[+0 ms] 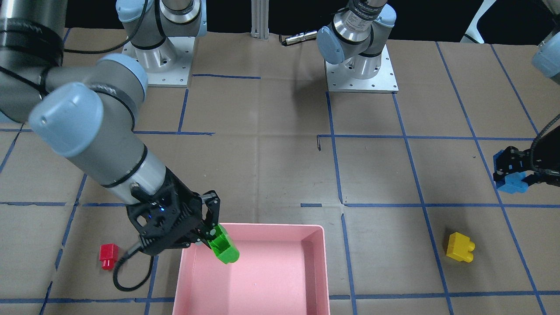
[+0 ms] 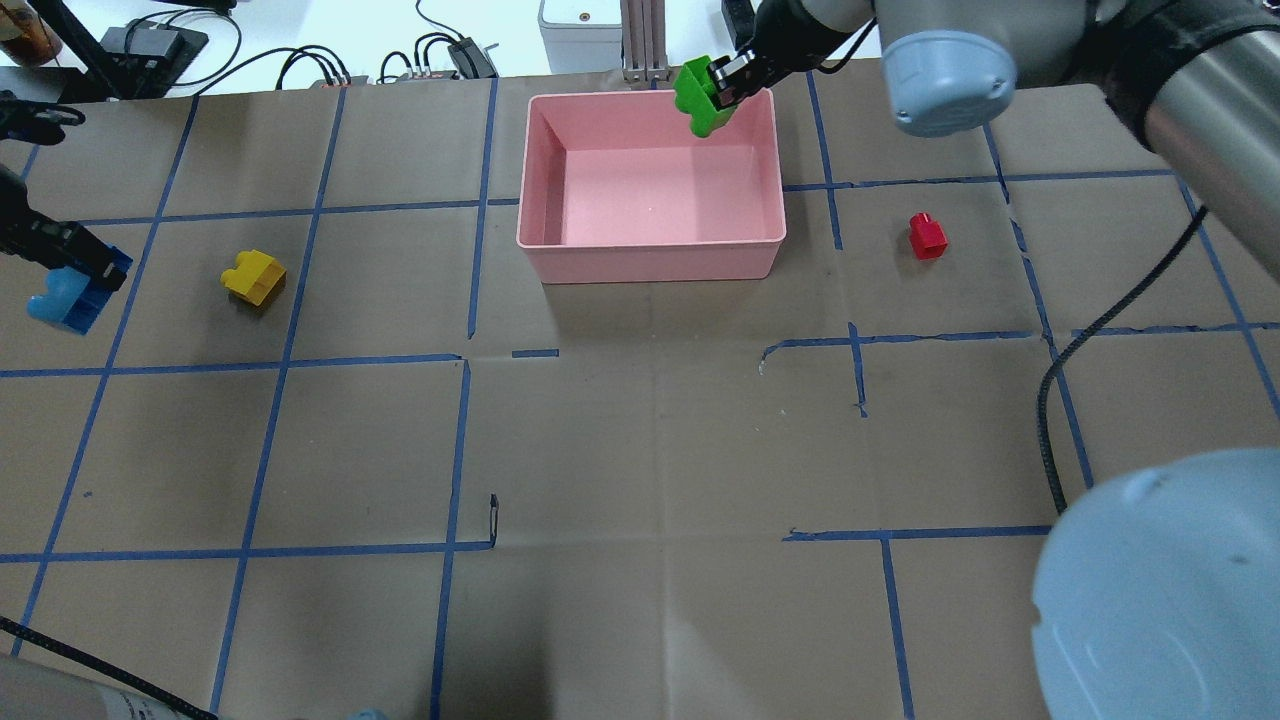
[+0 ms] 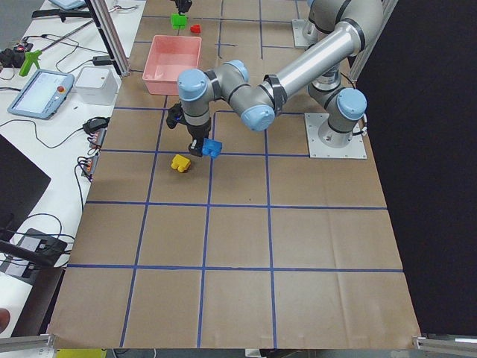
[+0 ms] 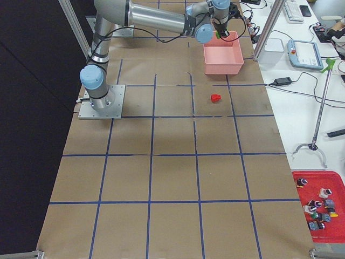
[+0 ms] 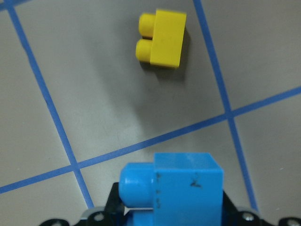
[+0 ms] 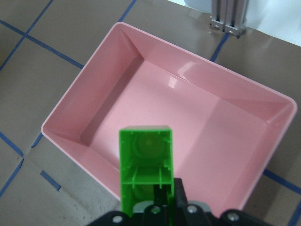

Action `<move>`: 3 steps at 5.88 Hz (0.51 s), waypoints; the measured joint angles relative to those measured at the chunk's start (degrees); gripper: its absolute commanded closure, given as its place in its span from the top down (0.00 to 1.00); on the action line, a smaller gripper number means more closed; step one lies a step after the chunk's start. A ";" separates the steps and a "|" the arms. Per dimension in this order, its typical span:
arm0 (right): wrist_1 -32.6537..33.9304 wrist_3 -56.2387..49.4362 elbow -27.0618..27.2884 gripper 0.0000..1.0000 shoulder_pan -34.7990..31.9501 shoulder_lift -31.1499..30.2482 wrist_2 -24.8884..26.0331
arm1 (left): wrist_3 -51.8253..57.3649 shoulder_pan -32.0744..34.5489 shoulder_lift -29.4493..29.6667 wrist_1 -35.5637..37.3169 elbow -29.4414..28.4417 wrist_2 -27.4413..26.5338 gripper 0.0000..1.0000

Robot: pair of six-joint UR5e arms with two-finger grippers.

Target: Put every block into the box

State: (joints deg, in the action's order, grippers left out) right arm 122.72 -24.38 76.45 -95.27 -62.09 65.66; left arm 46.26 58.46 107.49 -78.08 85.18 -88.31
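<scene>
I need to have the light blue block resting on the pink box's bottom, toward the yellow block's side [image 1: 275, 281], once I let go of it with my left gripper.
My right gripper [image 1: 210, 236] is shut on the green block [image 1: 224, 250] and holds it above the near-robot right corner of the pink box [image 1: 315, 262]; the overhead view shows the green block [image 2: 702, 97] over the box's [image 2: 540, 180] far right rim. My left gripper [image 1: 514, 173] is shut on the light blue block [image 1: 512, 184], lifted well above the table, also in the overhead view [image 2: 68, 298]. The yellow block [image 1: 460, 247] lies on the table between the box and the left gripper. The small red block [image 1: 108, 255] lies on the table on the box's other side.
Brown paper with blue tape lines [image 2: 470, 250] covers the table. Both arm bases [image 1: 361, 72] stand at the robot's edge. A black cable [image 2: 1060, 400] hangs from the right arm over the table. An aluminium post [image 2: 640, 40] stands behind the box.
</scene>
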 measured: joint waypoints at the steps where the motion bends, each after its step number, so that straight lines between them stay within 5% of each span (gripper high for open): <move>1: 1.48 -0.78 -2.28 0.99 -0.73 1.95 0.30 | -5.80 3.02 2.58 -2.39 -4.92 0.23 0.36; 3: 3.51 -4.02 -3.54 0.99 -0.73 2.45 1.07 | -19.98 10.08 7.81 -3.21 -11.83 1.48 0.36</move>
State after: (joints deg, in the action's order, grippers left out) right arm 126.23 -28.40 72.91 -96.00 -59.63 66.73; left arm 26.28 68.54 115.30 -81.29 73.35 -86.83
